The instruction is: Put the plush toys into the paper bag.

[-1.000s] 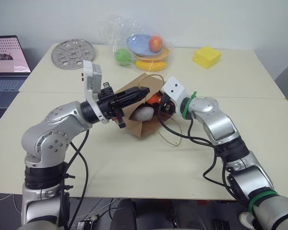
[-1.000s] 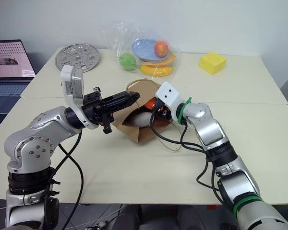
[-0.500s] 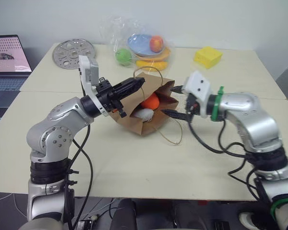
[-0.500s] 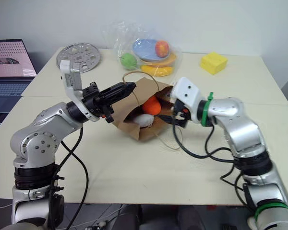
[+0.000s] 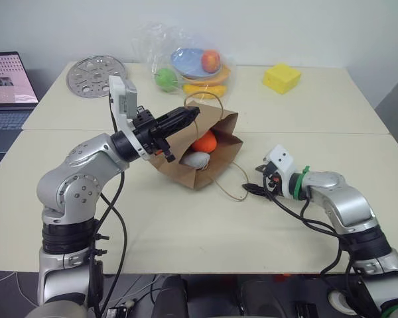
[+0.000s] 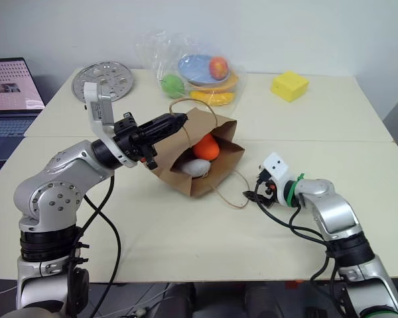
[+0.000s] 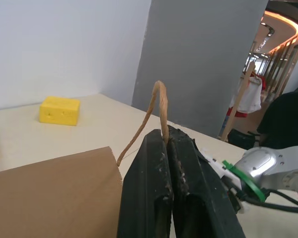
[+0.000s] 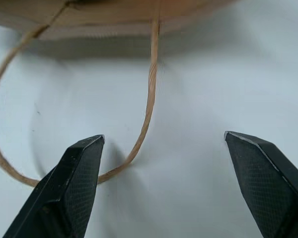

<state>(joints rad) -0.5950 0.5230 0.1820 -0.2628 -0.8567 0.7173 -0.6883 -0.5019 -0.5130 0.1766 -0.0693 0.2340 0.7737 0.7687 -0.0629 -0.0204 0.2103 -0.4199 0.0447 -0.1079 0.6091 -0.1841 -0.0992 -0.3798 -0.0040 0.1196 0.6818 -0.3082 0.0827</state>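
Note:
Next, my left gripper lets go of the brown paper bag upright on the table [image 5: 228, 167], between my left gripper and my right gripper.
The brown paper bag [image 5: 220, 126] lies on its side on the table, mouth facing right. Inside it rest both plush toys, the orange carrot [image 5: 204, 142] above the white egg-shaped one [image 5: 196, 159]. My left gripper [image 5: 194, 114] is shut on the bag's upper cord handle [image 7: 156, 106] and holds the mouth up. My right gripper [image 5: 255, 179] hangs low over the table to the right of the bag, open and with nothing between its fingers. The lower handle loop [image 8: 150, 94] lies on the table just in front of it.
At the back stand a clear plastic bag of fruit [image 5: 192, 63], a yellow cube [image 5: 282, 77] and a perforated metal disc [image 5: 96, 66]. A laptop [image 5: 6, 83] sits at the far left. A person [image 7: 288, 119] shows beyond the table in the left wrist view.
My right gripper has come out of the bag's mouth and dropped down and to the right, close to the table. The orange carrot stayed inside the bag. The left gripper kept its hold.

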